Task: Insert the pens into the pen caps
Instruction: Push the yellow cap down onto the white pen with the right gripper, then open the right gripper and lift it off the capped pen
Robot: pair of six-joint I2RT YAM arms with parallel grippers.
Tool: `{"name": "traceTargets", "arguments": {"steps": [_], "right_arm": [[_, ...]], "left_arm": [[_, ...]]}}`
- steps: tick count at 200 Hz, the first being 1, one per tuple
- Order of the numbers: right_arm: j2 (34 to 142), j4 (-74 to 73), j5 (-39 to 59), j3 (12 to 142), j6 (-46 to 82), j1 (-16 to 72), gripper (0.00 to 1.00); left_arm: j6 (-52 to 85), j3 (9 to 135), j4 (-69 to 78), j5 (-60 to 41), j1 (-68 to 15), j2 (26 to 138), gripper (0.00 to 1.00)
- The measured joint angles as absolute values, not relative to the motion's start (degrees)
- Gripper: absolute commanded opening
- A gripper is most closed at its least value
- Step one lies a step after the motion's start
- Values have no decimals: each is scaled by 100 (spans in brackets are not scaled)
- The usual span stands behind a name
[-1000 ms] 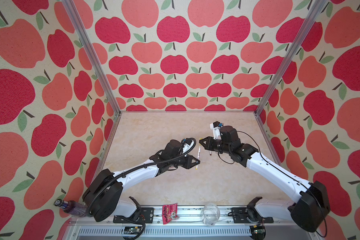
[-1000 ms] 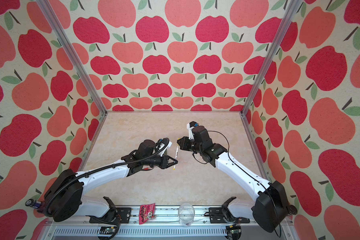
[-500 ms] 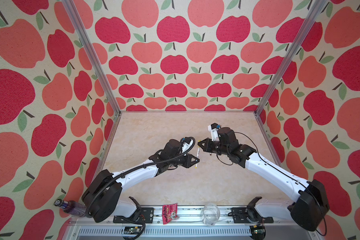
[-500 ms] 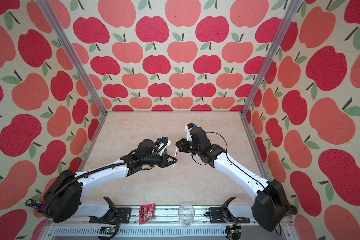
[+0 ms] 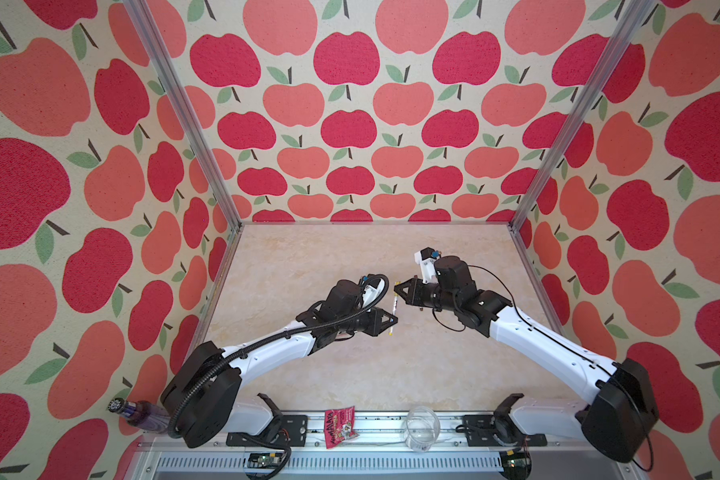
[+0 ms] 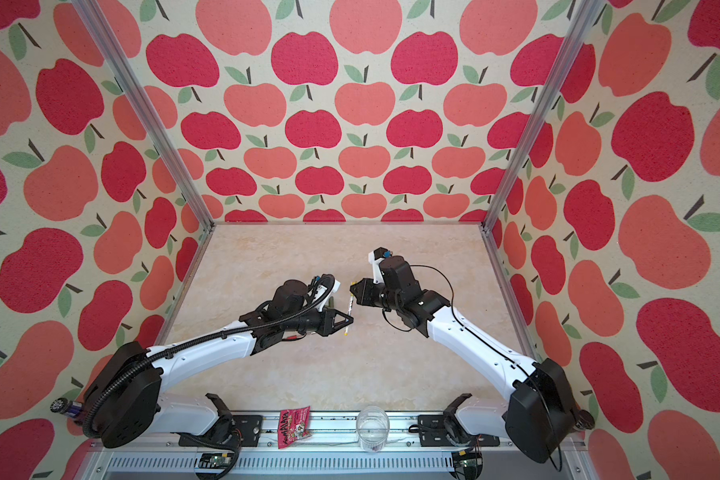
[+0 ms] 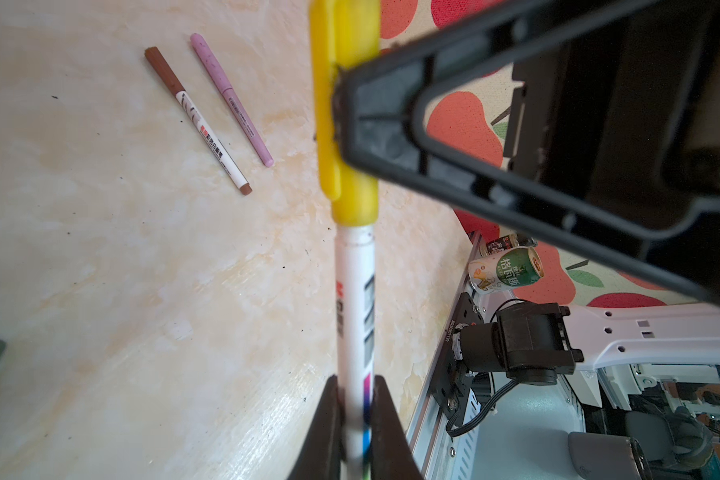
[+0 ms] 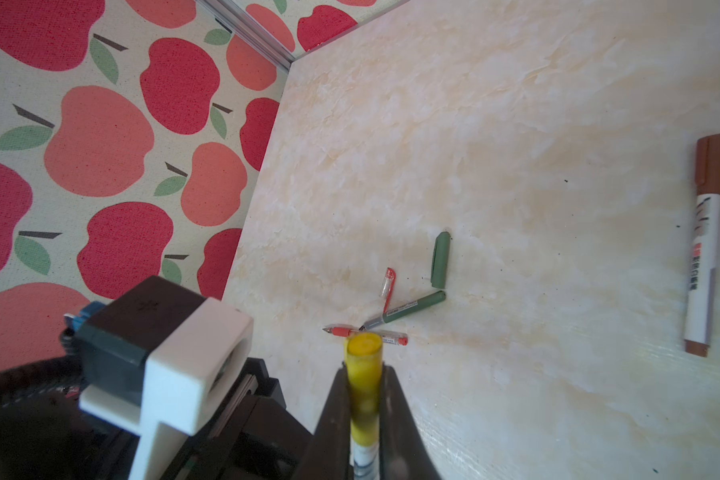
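My right gripper is on the yellow pen cap with a white collar showing below it, so it should open, take the cap nearer its closed end [image 8: 365, 344] and push it further on.
A white-barrelled pen [image 7: 354, 299] stands between my two grippers above the table, in both top views [image 5: 393, 316] [image 6: 348, 311]. My left gripper [image 7: 356, 382] [image 5: 391, 323] is shut on its barrel. A yellow pen cap [image 7: 352, 195] [image 8: 363, 361] sits over the pen's far end, and my right gripper [image 8: 363, 376] [image 5: 396, 289] is shut on that cap. On the table lie a brown-capped white pen [image 7: 200, 124] [image 8: 701, 245], a capped lilac pen [image 7: 231, 99], a bare dark green pen [image 8: 408, 309], a dark green cap [image 8: 440, 259], a bare red pen [image 8: 366, 331] and a red cap [image 8: 388, 282].
A clear cup [image 5: 422, 426] and a red snack packet [image 5: 339, 426] rest on the front rail. A purple bottle [image 5: 142, 415] stands by the left arm's base. A green drinks can [image 7: 506, 270] stands near the right arm's base. Apple-patterned walls close three sides.
My right gripper has shifted slightly to the left, toward the left gripper. The left arm has also shifted very slightly to the left, and both grips are unchanged.
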State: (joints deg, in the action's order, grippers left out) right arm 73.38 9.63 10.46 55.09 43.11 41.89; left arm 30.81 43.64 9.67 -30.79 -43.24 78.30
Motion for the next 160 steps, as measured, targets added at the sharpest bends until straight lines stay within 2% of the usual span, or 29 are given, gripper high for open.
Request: {"name": "traceTargets", "arguments": {"steps": [89,125,160], "right_arm": [[7338,521,1039,5286,4414,4239,0],[7284,521,1074,5295,4386,4237,23],[7046,958,1544,5323,4032,4165,48]], "left_arm": [[2932,4386,827,-3258,-4154,7830,2],[2711,4453,692,-3503,-4056,7830,3],[2539,4567,679,-3638,-3935,7732,4]]}}
